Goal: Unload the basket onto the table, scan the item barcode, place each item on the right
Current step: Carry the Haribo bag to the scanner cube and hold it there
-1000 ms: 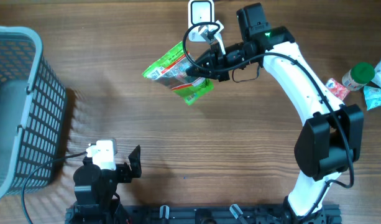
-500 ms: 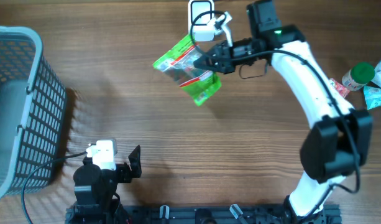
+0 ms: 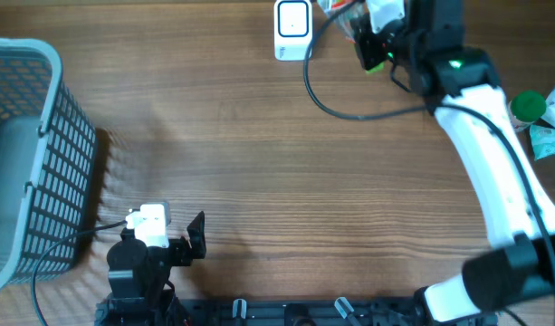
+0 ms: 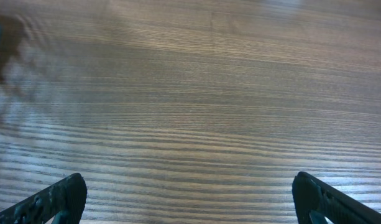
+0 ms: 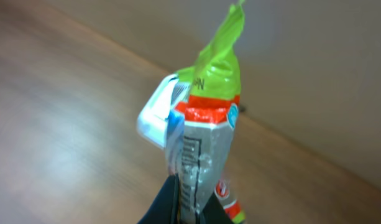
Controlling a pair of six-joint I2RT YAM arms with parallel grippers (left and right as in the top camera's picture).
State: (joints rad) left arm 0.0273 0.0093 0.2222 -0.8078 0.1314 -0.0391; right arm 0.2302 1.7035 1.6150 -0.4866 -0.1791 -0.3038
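Next, my right gripper releases the snack packet at the near edge of the blue packet (image 3: 533,169) by the green-capped bottle.
My right gripper (image 5: 191,210) is shut on the lower edge of the item, a green, red and silver snack packet (image 5: 210,118), which I see edge-on and upright in the right wrist view. The white barcode scanner (image 5: 155,117) sits just behind the packet, to its left. In the overhead view the right gripper (image 3: 366,29) hovers at the table's far edge, just right of the scanner (image 3: 292,18); only a sliver of the packet (image 3: 347,11) shows there. The left gripper (image 3: 194,243) rests open at the near left, with bare wood between its fingers (image 4: 53,199).
A grey mesh basket (image 3: 28,154) stands at the left edge. A green-capped bottle (image 3: 528,104) and small packets (image 3: 550,127) lie at the far right. The right arm's own cable (image 3: 349,113) loops above the table along the arm.
The right arm has swung the packet from in front of the scanner up and to the right, to the far edge, turning it edge-on. The left arm has not moved.
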